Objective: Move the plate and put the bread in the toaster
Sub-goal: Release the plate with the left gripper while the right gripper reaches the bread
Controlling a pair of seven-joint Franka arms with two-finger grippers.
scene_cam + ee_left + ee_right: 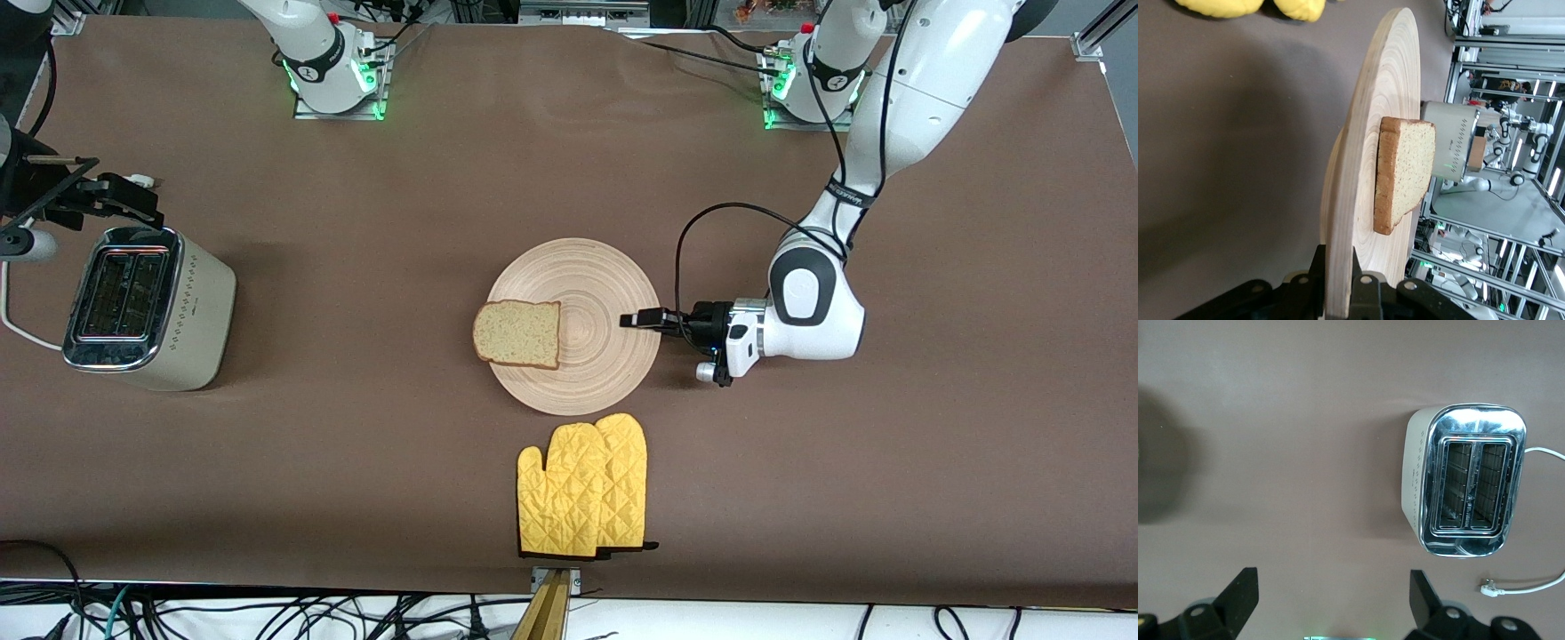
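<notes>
My left gripper will release the plate, which is still held above the table, once it has been lowered mid-table onto the brown tabletop (pixel 562 335) near the yellow oven mitts' fingertips.
The round light-wood plate (pixel 596 364) is held above the middle of the table with the slice of bread (pixel 517 333) on the part of it toward the right arm's end. My left gripper (pixel 642 320) is shut on the plate's rim at the edge toward the left arm's end; in the left wrist view its fingers (pixel 1365 287) pinch the plate (pixel 1371 133) from above and below, with the bread (pixel 1405 173) farther along. The cream toaster (pixel 147 307) stands at the right arm's end, both slots empty. My right gripper (pixel 133 200) hangs open above the table beside the toaster (pixel 1468 480), nothing between its fingers (pixel 1245 587).
A pair of yellow oven mitts (pixel 582 484) lies nearer the front camera than the plate, close to its rim. The toaster's white cord and loose plug (pixel 1490 589) trail on the table by the toaster. Brown tabletop stretches between plate and toaster.
</notes>
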